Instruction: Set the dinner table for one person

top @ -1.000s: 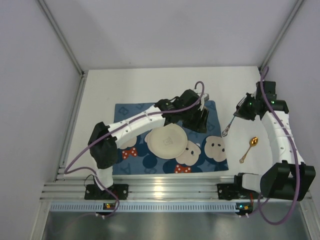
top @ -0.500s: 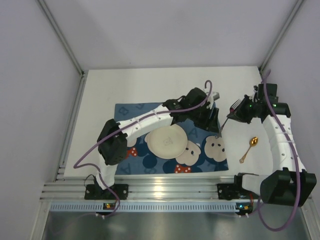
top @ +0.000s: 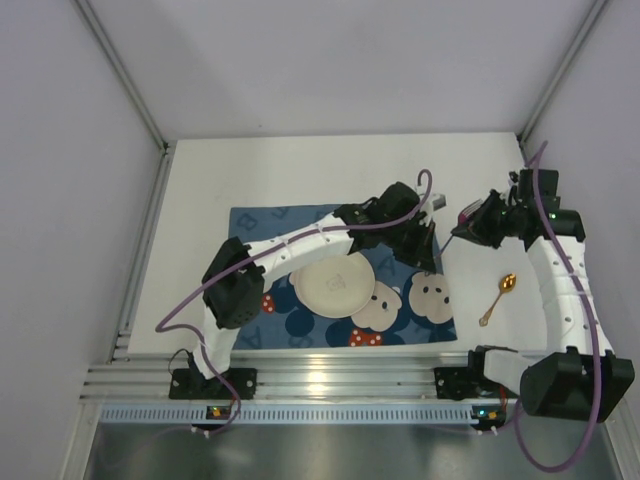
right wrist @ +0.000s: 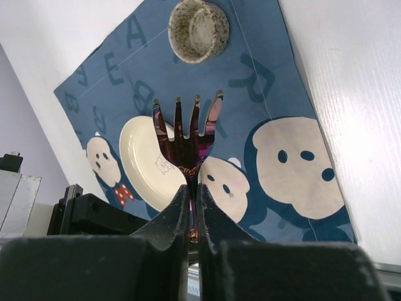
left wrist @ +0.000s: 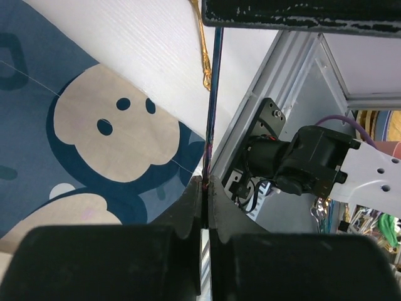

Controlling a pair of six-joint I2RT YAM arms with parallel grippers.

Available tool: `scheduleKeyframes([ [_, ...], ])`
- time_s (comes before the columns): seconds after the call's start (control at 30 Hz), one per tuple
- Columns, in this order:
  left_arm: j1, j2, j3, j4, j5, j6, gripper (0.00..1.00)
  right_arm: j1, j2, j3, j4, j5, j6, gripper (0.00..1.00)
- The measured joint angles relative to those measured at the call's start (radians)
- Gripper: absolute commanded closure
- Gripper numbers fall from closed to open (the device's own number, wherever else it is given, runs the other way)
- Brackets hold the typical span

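Note:
Next, the left gripper releases the fork on the blue placemat [top: 274, 276] beside the cream plate, opposite the gold spoon.
A dark purple fork [right wrist: 188, 135] hangs over the right edge of the blue placemat [top: 270, 225], tines pointing away in the right wrist view. My right gripper [right wrist: 193, 188] is shut on its neck. My left gripper [left wrist: 205, 182] is shut on the fork [left wrist: 212, 106], seen edge-on there as a thin dark line. In the top view the two grippers meet, left [top: 432, 258] and right [top: 462, 228]. A cream plate [top: 338, 283] lies on the placemat. A gold spoon [top: 498, 298] rests on the white dinner table [top: 300, 170], right of the mat.
A small speckled bowl [right wrist: 198, 30] stands on the mat's far part; the left arm hides it in the top view. An aluminium rail [top: 340, 380] runs along the near edge, and grey walls close in the table's sides and back.
My left arm has swung right to the fork, and its jaws have gone from open to shut on it. The right gripper brought the fork slightly up and to the left.

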Motion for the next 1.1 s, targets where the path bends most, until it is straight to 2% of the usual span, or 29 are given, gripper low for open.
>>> scheduleKeyframes([
  [0.07,0.0,-0.003,-0.007,0.002,-0.008,0.007,1.0,0.0,0.0,0.0,0.001,-0.002,0.007,0.61],
  [0.1,0.0,-0.01,-0.019,0.0,-0.027,0.01,1.0,0.0,0.0,0.0,0.002,-0.011,0.014,0.38],
  [0.17,0.005,-0.037,-0.075,0.005,-0.05,0.01,1.0,0.001,-0.002,0.0,0.003,-0.018,0.017,0.25],
  [0.2,0.011,-0.063,-0.12,-0.002,-0.061,0.008,1.0,0.002,-0.002,0.002,0.002,-0.018,0.015,0.22],
  [0.37,0.118,-0.256,-0.434,-0.013,-0.094,0.004,1.0,0.002,-0.002,0.063,-0.028,0.03,0.008,0.17],
  [0.53,0.38,-0.551,-0.706,-0.045,-0.095,-0.005,1.0,0.002,-0.002,0.133,-0.027,0.053,0.002,0.17],
  [0.67,0.577,-0.75,-0.82,-0.071,-0.051,0.005,1.0,0.002,0.006,0.129,-0.027,0.053,0.0,0.17],
  [0.83,0.745,-0.8,-0.956,-0.105,0.053,0.019,1.0,0.002,0.008,0.089,-0.012,0.045,0.001,0.18],
  [1.1,0.903,-0.795,-1.076,-0.117,0.2,-0.004,1.0,0.002,0.007,0.062,-0.004,0.035,0.001,0.18],
])
